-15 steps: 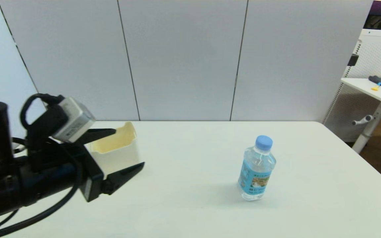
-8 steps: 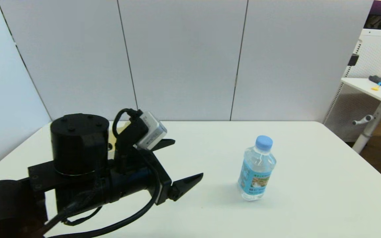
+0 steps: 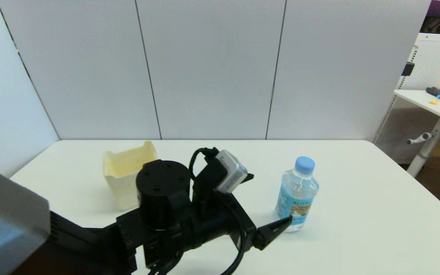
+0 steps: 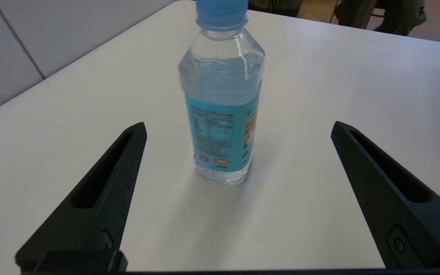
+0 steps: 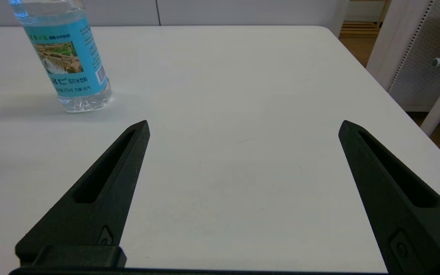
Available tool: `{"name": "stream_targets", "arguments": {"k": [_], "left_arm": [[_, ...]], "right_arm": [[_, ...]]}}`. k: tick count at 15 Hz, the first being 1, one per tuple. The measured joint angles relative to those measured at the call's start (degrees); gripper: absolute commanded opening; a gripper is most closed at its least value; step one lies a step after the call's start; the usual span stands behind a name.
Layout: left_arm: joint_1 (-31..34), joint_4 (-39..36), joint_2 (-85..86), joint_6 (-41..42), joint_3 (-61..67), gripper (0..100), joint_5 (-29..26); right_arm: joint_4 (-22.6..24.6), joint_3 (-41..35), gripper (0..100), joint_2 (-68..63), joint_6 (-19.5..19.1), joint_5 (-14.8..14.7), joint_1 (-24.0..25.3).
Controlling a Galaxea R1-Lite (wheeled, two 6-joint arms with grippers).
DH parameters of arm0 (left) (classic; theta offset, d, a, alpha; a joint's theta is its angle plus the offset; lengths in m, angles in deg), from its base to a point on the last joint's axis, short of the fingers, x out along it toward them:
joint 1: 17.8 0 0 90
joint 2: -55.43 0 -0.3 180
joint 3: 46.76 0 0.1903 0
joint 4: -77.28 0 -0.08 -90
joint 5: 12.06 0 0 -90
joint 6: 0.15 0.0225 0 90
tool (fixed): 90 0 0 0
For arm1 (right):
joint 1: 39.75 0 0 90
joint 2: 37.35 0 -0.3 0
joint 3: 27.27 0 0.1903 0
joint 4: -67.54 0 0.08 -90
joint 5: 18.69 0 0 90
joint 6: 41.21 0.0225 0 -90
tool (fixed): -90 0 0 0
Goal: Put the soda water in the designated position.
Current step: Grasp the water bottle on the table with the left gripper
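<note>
My left gripper is to go to the soda water next and close around the upper part of its blue label (image 3: 296, 197) (image 4: 223, 114), well below the light-blue cap.
The soda water (image 3: 296, 198) is a small clear bottle with a light-blue cap and blue label, upright on the white table (image 3: 357, 229), right of centre. My left gripper (image 3: 270, 198) is open and reaches in from the left, low over the table. Its near fingertip overlaps the bottle's base in the head view. In the left wrist view the soda water (image 4: 222, 107) stands centred just ahead of the spread left gripper (image 4: 238, 128), untouched. The right gripper (image 5: 243, 128) is open over bare table, parked outside the head view. The soda water (image 5: 69, 65) shows off to its side.
A cream bin (image 3: 128, 179), open at the top, stands at the back left of the table, behind my left arm. Grey wall panels close the far side. The table's right edge (image 3: 426, 191) drops toward another desk (image 3: 434, 103).
My left arm has swept right across the table, from in front of the cream bin to just beside the bottle, its gripper still open. The bottle has not moved.
</note>
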Motion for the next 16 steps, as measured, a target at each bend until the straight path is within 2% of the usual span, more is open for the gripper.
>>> {"name": "stream_targets", "arguments": {"k": [7, 16], "left_arm": [[-3.9, -1.9, -8.9, -2.1, -7.8, 100, -0.2], [-1.0, -2.3, -12.5, 0.9, -10.4, 100, 0.3]], "right_arm": [[0.0, 0.0, 100, 0.0, 0.0, 0.0, 0.0], [0.0, 0.0, 100, 0.0, 0.0, 0.0, 0.0]]}}
